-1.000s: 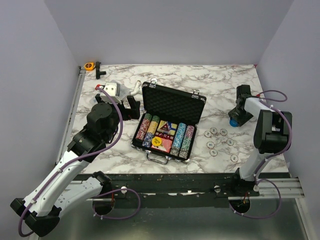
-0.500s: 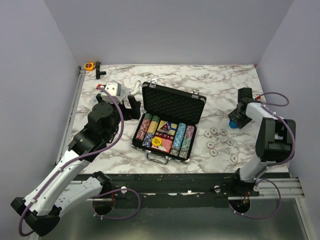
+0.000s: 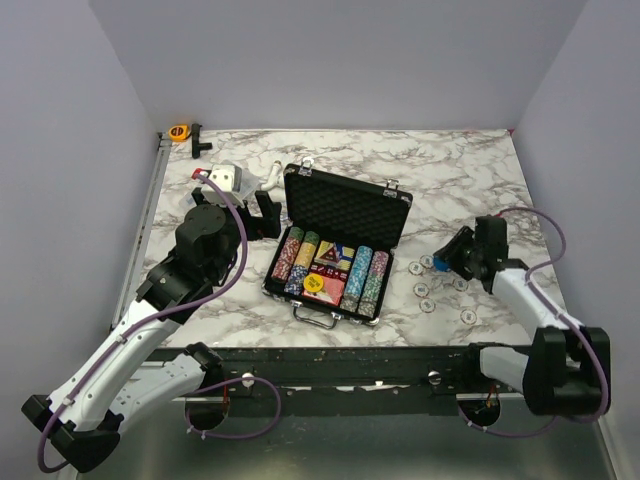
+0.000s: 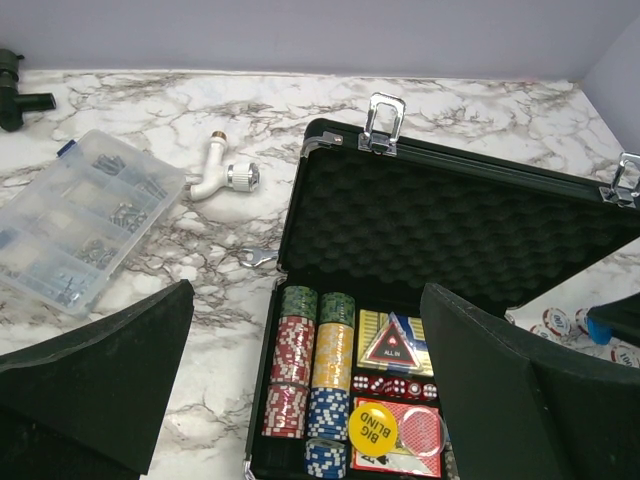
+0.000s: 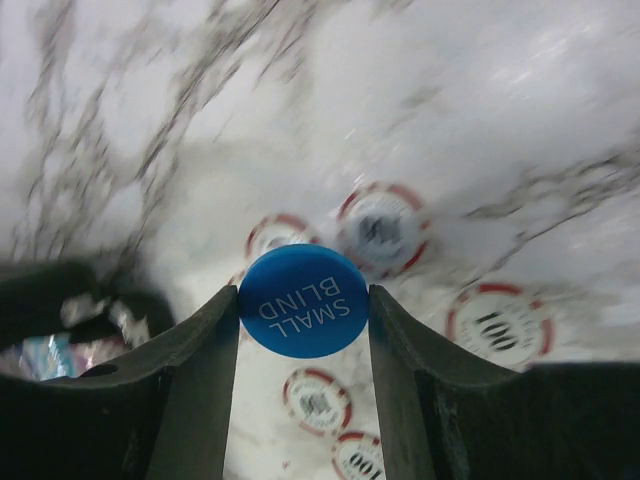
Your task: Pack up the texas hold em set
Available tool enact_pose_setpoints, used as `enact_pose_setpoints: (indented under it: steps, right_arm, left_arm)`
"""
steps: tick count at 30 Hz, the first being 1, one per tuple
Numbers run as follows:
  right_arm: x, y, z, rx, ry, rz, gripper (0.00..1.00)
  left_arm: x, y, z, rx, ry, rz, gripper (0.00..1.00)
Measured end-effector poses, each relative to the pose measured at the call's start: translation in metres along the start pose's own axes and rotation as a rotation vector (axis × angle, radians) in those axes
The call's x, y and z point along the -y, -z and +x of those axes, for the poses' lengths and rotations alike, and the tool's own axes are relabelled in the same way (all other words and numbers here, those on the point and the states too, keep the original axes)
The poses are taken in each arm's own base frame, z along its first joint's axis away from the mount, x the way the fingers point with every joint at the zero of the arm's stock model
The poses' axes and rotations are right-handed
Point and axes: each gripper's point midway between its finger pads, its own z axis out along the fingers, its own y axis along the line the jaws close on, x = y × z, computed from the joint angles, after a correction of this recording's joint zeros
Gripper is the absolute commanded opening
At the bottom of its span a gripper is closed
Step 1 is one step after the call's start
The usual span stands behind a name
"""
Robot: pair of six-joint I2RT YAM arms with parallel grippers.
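Observation:
The blue disc, now held above loose red-and-white chips, will be released by my right gripper atop the yellow "BIG BLIND" disc (image 3: pixel 313 283) in the black briefcase.
The black briefcase (image 3: pixel 345 215) lies open mid-table, with chip rows (image 4: pixel 300 365), a red card deck (image 4: pixel 415 440) and a yellow "BIG BLIND" disc (image 4: pixel 372 427) inside. My right gripper (image 3: pixel 446 259) is shut on the blue "SMALL BLIND" disc (image 5: pixel 303 300), held above several loose red-and-white chips (image 3: pixel 428 290) to the right of the case. My left gripper (image 3: pixel 263 215) is open and empty, just left of the case, facing it.
A clear compartment box (image 4: pixel 75 220) and a white pipe fitting (image 4: pixel 222 177) lie left of the case. An orange tape measure (image 3: pixel 179 131) and a black fitting (image 3: pixel 197 140) sit at the far left corner. A rail (image 3: pixel 150 200) runs along the table's left edge.
My right arm has risen and moved left from the far right, carrying the blue disc to above the loose chips. The left arm has not moved.

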Motion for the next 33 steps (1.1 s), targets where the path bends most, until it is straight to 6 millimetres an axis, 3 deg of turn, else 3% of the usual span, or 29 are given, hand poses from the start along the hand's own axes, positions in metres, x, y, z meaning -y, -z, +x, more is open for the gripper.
enact_pose_setpoints:
  steps: [6,11,14,20,23,27,33]
  right_arm:
    - [-0.051,0.034,0.056,0.025,0.158,-0.287,0.01]
    - [-0.097,0.067,0.074,0.071,0.253,-0.521,0.01]
    - [-0.121,0.075,0.088,0.049,0.335,-0.602,0.01]
    - [-0.193,0.085,0.164,-0.108,0.652,-0.727,0.01]
    - [-0.228,0.086,0.192,-0.139,0.756,-0.757,0.01]
    - [-0.255,0.06,0.199,-0.136,0.81,-0.708,0.01]
    - [-0.253,0.038,0.22,-0.159,0.92,-0.63,0.01]
  left_arm:
    - [0.0,0.0,0.0,-0.001,0.001,-0.001,0.95]
    - [-0.001,-0.002,0.001,-0.003,0.003,-0.006,0.95]
    - [-0.001,-0.003,0.002,-0.006,0.002,-0.009,0.94]
    - [-0.002,-0.004,0.003,-0.012,0.0,-0.012,0.94]
    - [-0.003,-0.004,0.003,-0.01,0.0,-0.02,0.94]
    - [-0.008,-0.003,0.001,0.003,0.001,-0.045,0.94]
    - [-0.014,0.0,-0.004,0.026,0.007,-0.068,0.94]
